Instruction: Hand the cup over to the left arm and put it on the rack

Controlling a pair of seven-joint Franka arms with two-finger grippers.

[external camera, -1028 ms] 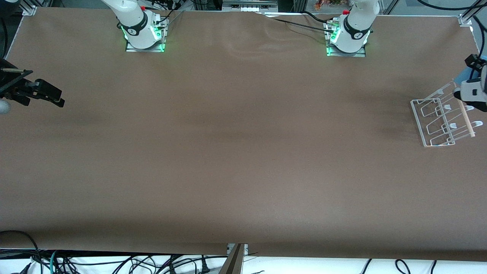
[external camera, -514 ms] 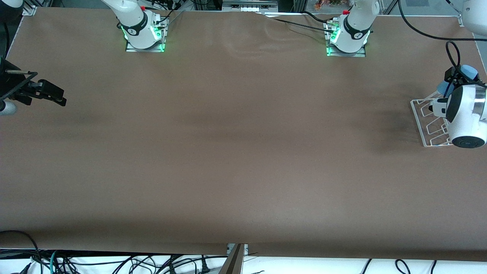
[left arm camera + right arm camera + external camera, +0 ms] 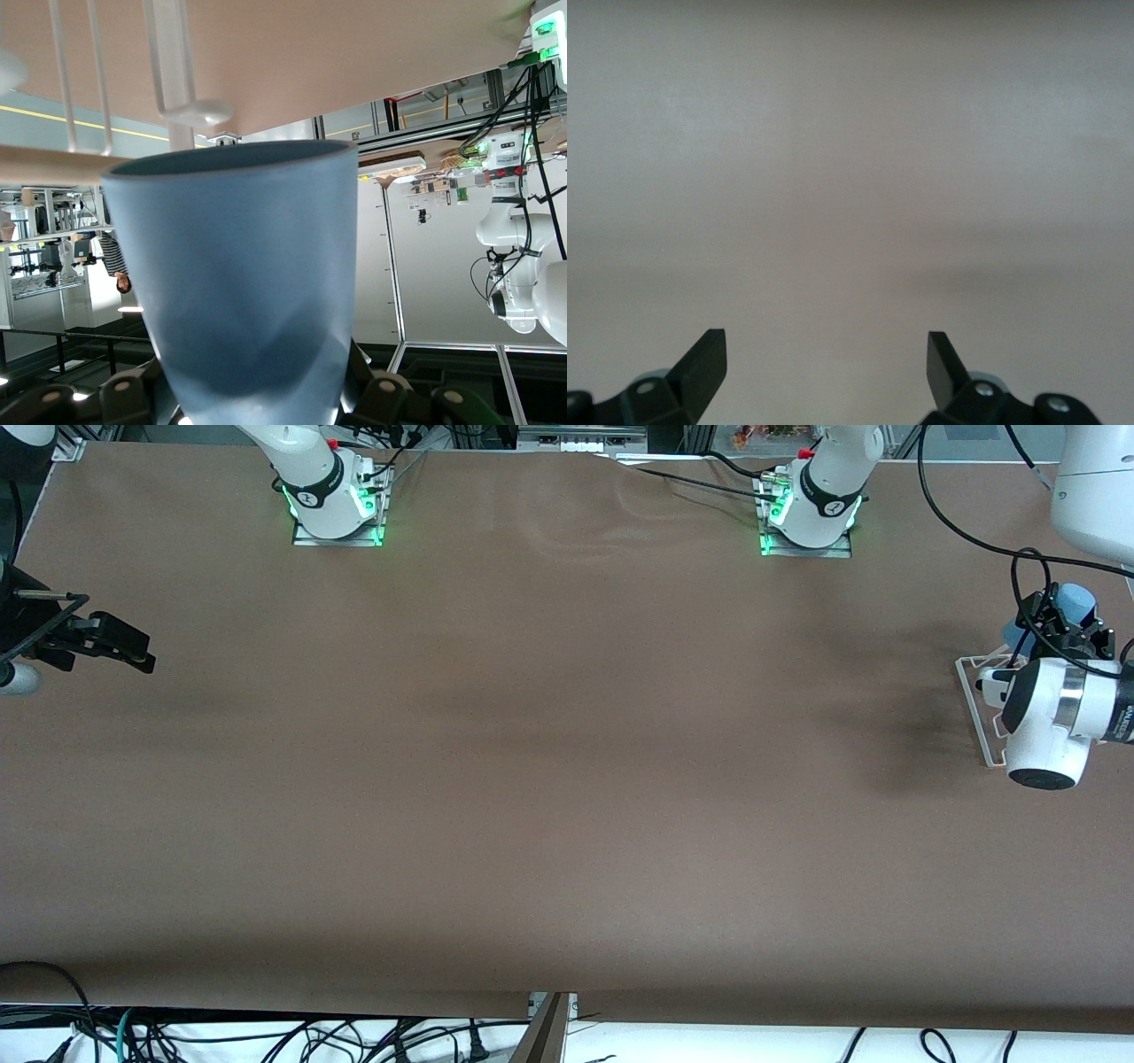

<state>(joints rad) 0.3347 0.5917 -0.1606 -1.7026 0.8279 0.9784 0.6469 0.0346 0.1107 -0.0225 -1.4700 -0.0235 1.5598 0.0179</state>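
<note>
The robot's left gripper needs to release the light-blue cup on the rack's end wires [image 3: 1005, 658] [image 3: 182, 80], nearest the arm bases. The cup is now held over the rack.
The light-blue cup [image 3: 1073, 605] is held in my left gripper [image 3: 1063, 631] at the left arm's end of the table, over the rack [image 3: 982, 691]. In the left wrist view the cup [image 3: 248, 283] fills the middle, with my black fingers [image 3: 376, 390] on either side of its base and the rack's white prongs [image 3: 173, 71] just past its rim. The arm's white wrist hides most of the rack. My right gripper [image 3: 124, 651] is open and empty over the table at the right arm's end; its fingertips [image 3: 709, 354] stand wide apart with only brown cloth between them.
The brown table cloth [image 3: 567, 779] is bare across the middle. The two arm bases [image 3: 332, 505] stand along the edge farthest from the front camera. A black cable [image 3: 974, 536] trails from the left arm above the rack.
My left arm has swung in over the rack with the cup and now covers most of it. The right gripper has barely moved.
</note>
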